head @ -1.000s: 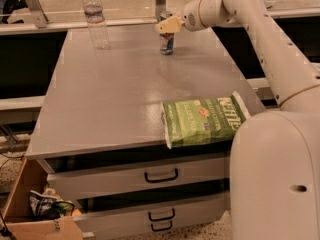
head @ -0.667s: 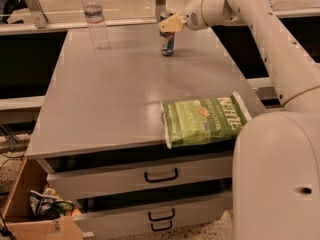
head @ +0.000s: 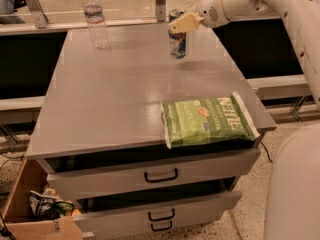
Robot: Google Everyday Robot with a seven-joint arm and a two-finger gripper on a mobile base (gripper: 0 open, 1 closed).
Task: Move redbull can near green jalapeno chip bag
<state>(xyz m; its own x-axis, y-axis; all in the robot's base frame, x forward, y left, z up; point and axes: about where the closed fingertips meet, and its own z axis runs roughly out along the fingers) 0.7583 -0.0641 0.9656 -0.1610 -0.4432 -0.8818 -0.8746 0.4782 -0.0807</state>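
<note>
The robot's gripper will release the redbull can on the bare tabletop (head: 204,90) just behind the green jalapeno chip bag.
The redbull can (head: 177,40) is a slim blue-and-silver can at the far middle of the grey table (head: 110,99). My gripper (head: 181,23) reaches in from the upper right and is shut on the can's upper part. The can looks slightly tilted and just off the tabletop, with a shadow under it. The green jalapeno chip bag (head: 207,121) lies flat at the table's front right corner, its right end at the edge. The can is well behind the bag, with bare tabletop between them.
A clear water bottle (head: 95,16) stands at the far left of the table. Two drawers (head: 160,176) below the table stand partly open. A cardboard box (head: 22,204) with a dark snack bag (head: 47,206) sits on the floor at lower left. My arm shows at the right.
The gripper and the can have shifted slightly to the right and risen a little. The bag and the bottle have not moved.
</note>
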